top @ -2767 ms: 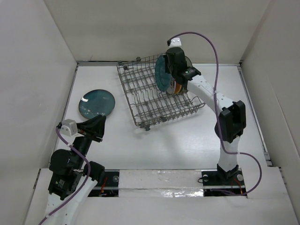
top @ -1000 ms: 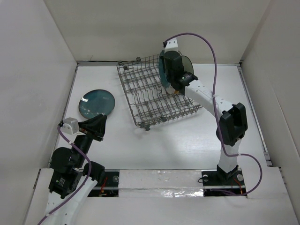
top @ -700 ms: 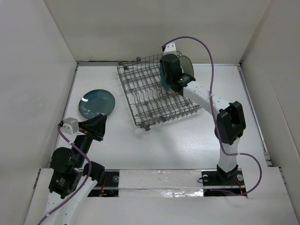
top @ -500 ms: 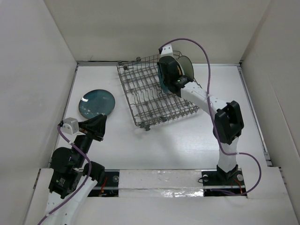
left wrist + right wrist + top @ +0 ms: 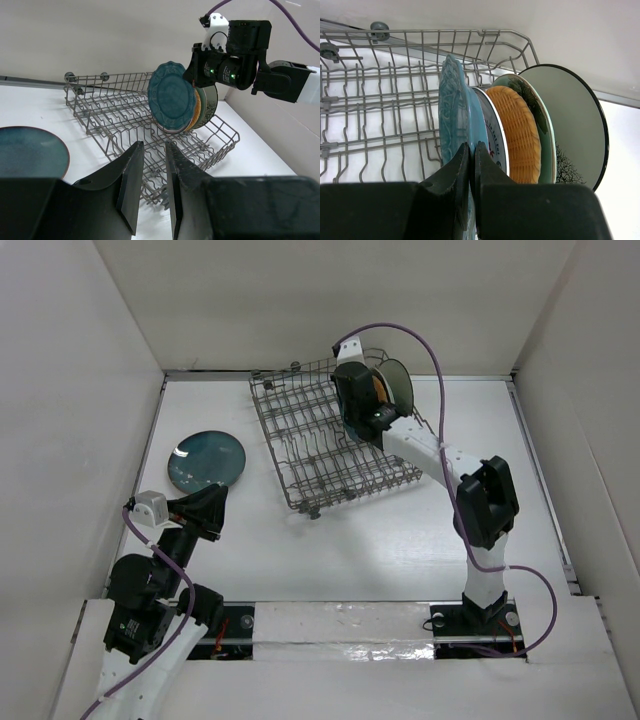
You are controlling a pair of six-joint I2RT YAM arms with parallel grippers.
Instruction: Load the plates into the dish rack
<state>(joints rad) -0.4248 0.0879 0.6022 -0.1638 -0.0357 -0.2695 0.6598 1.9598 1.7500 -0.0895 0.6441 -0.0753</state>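
Observation:
Next, I release the teal scalloped plate from my right gripper in the bare rack slot [image 5: 339, 424] [image 5: 439, 142] next to the small white red-marked plate.
The dish rack [image 5: 310, 440] stands at the back centre. My right gripper [image 5: 471, 147] is shut on the rim of the teal scalloped plate [image 5: 452, 110] and holds it upright in the rack [image 5: 380, 115]. Right of it stand the small white red-marked plate [image 5: 496, 145], the orange woven-look plate [image 5: 517, 135], the pale green flowered plate [image 5: 542, 125] and the cream patterned plate [image 5: 575, 125]. The dark teal plate [image 5: 207, 460] lies flat on the table at the left. My left gripper [image 5: 154, 145] is open and empty, near the front left [image 5: 212, 502], apart from that plate [image 5: 27, 152].
White walls close in the table on the left, back and right. The rack sits askew, its near corner [image 5: 312, 510] pointing at the table's middle. The right arm [image 5: 485, 500] reaches over the rack's right end, with a purple cable [image 5: 440, 350] looping above it.
My right gripper has moved slightly left over the rack with the scalloped plate, holding it upright beside the standing plates. The left arm has barely moved.

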